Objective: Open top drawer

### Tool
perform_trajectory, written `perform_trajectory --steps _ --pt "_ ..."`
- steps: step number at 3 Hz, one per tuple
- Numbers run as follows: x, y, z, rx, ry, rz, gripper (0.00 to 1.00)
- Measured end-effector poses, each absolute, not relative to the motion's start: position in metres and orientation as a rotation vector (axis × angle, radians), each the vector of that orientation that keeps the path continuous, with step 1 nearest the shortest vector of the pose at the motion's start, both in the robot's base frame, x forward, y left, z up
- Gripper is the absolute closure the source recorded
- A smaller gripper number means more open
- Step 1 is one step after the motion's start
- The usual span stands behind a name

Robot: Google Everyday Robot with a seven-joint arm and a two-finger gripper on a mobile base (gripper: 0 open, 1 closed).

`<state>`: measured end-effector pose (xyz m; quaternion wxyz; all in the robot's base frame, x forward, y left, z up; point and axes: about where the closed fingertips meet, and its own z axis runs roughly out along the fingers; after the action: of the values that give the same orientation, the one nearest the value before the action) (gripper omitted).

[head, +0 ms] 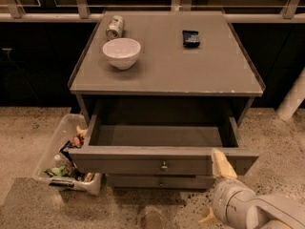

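Observation:
Next, my gripper closes on the front panel (199, 163) of the top drawer, between the metal knob and the end of the drawer nearest my gripper.
The top drawer (128, 165) of the grey cabinet stands pulled well out, and its grey box interior shows nothing inside. A small round metal knob (164, 166) sits at the centre of its front. My gripper (215, 191) is low at the right, in front of the drawer's right end. Its fingers are open: one pale yellow fingertip (222, 164) points up across the drawer front, the other (209, 217) sits near the floor. Nothing is held between them.
On the cabinet top (214, 75) are a white bowl (121, 52), a tipped can (115, 26) and a small black object (191, 38). A clear bin (57, 147) of trash stands on the floor at the left. A lower drawer front (157, 181) shows beneath. A white post (293, 97) rises at the right.

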<state>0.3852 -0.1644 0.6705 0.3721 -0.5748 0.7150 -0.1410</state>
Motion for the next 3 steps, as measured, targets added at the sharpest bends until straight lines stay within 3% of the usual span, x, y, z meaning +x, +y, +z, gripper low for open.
perform_trajectory --steps 2,3 --pt "0.403 -0.166 0.666 -1.509 1.834 -0.358 0.0" --pt "0.469 -0.175 0.665 -1.578 1.839 -0.374 0.0"
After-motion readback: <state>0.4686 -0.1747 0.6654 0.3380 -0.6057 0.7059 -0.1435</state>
